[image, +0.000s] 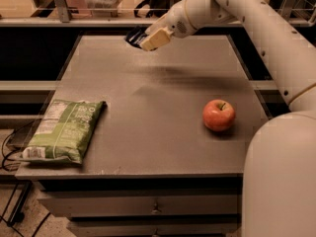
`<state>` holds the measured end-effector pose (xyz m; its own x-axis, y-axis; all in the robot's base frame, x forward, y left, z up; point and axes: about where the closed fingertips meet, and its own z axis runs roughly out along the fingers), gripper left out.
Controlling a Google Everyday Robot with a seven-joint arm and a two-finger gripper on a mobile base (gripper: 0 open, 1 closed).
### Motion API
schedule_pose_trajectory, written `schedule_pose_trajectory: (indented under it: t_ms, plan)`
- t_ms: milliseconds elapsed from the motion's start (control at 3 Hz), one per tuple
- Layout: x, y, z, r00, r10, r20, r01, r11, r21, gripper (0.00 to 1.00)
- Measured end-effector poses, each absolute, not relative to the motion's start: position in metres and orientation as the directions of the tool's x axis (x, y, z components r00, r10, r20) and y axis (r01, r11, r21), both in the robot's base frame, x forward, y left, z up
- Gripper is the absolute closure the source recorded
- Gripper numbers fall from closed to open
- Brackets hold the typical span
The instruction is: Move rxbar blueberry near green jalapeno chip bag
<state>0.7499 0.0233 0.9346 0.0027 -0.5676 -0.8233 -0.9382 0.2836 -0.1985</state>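
Note:
Next, the gripper releases the rxbar blueberry against the far edge of the green jalapeno chip bag [93,93].
The green jalapeno chip bag [64,130] lies flat at the table's front left corner. My gripper [144,39] hangs above the far edge of the table, left of centre. It is shut on the rxbar blueberry [132,35], a small dark navy bar that sticks out to the left of the beige fingers [155,38]. The bar is held above the table, far from the bag.
A red apple [218,115] stands on the right half of the grey table [163,83]. My white arm reaches in from the right, and its body fills the lower right corner. Drawers sit below the table's front edge, and a railing runs behind it.

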Motion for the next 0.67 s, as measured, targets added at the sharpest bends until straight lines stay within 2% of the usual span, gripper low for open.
schedule_pose_trajectory:
  t_ms: [333,667]
  plan:
    - [0.7118,0.0734,0.9247,0.076,-0.553,-0.830,-0.970,0.152,-0.190,1.00]
    - [0.7122,0.0733,0.9250,0.076,-0.553,-0.830,-0.970,0.153,-0.190,1.00]
